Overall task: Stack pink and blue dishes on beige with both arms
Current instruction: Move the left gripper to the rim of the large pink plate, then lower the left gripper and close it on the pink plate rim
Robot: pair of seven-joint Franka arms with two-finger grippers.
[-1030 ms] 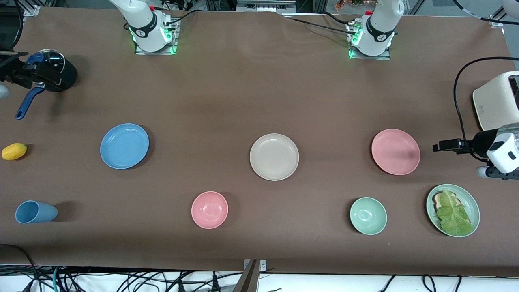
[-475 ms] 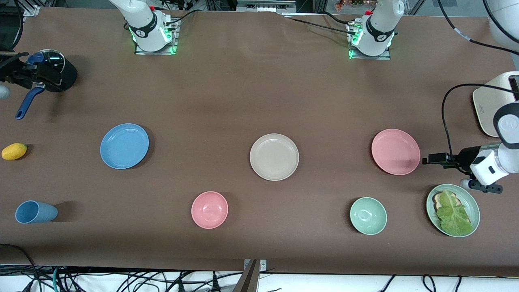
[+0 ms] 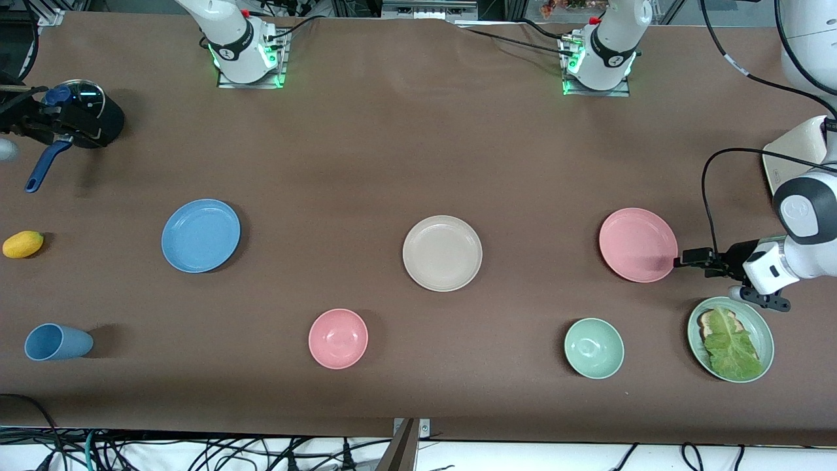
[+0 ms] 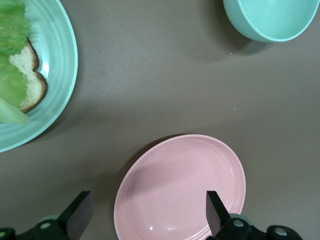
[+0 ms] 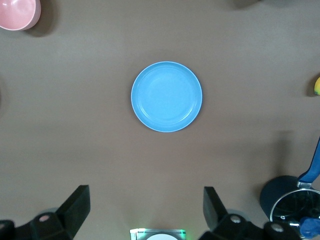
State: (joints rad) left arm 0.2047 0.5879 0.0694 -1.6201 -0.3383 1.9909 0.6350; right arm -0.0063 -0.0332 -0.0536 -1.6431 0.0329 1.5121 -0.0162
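My left gripper needs to next grab the pink plate by the rim's far side (image 3: pixel 675 243) (image 4: pixel 115 215) from the beige plate, nearest the left arm.
The beige plate (image 3: pixel 442 252) lies in the middle of the table. The pink plate (image 3: pixel 637 244) lies toward the left arm's end, and it also fills the left wrist view as the pink plate (image 4: pixel 180 190). My left gripper (image 3: pixel 683 256) (image 4: pixel 146 212) is open and still well above that plate's rim, one finger over the plate and one outside it. The blue plate (image 3: pixel 201 235) (image 5: pixel 166 96) lies toward the right arm's end. My right gripper (image 3: pixel 78 127) (image 5: pixel 145 207) waits open, high over the table, holding nothing.
Nearer the camera stand a pink bowl (image 3: pixel 338 338), a green bowl (image 3: pixel 594 348) and a green plate (image 3: pixel 766 340) of bread and lettuce close to the left hand. A blue cup (image 3: pixel 57 342), a yellow fruit (image 3: pixel 23 244), a dark pot (image 3: pixel 108 121) and a toaster (image 3: pixel 794 160) sit at the table's ends.
My left gripper has come in from beside the toaster toward the pink plate and is now above its rim. The right arm and all dishes have stayed put.
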